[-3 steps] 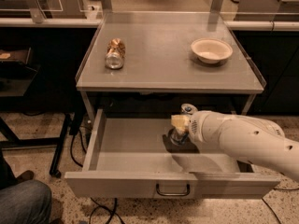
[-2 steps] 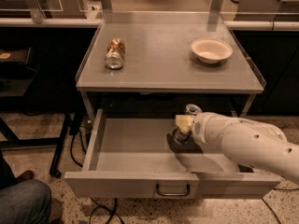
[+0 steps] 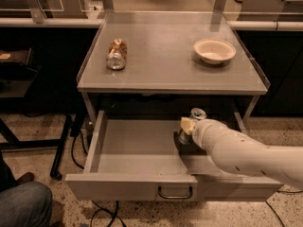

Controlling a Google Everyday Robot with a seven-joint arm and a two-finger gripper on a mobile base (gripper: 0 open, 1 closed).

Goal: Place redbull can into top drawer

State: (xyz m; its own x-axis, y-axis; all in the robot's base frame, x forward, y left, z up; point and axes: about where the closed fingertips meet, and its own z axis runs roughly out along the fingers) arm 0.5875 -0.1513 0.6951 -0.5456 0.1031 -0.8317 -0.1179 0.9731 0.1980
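My gripper is going to let go of the redbull can, upright on the drawer's bottom behind the small dark handle (image 3: 194, 151), about midway back.
The top drawer (image 3: 132, 148) is pulled wide open under the grey tabletop, and its front panel carries a small dark handle (image 3: 175, 193). My gripper (image 3: 183, 137) is down inside the drawer at its right side, mostly hidden by my white arm (image 3: 241, 155). The silver top of the redbull can (image 3: 198, 113) shows upright just behind my wrist, inside the drawer near its back right. The can's body is partly hidden by my arm, and I cannot see whether the gripper holds it.
A gold-brown can (image 3: 117, 54) lies on its side on the tabletop (image 3: 165, 70) at the left. A white bowl (image 3: 214, 50) sits at the right. A person's jeans-clad knee (image 3: 23, 205) is at the bottom left. Cables and a dark stand leg (image 3: 61, 145) are left of the drawer.
My arm and the can top have shifted slightly to the right and a little deeper in the drawer. The drawer, the gold-brown can and the bowl have not moved.
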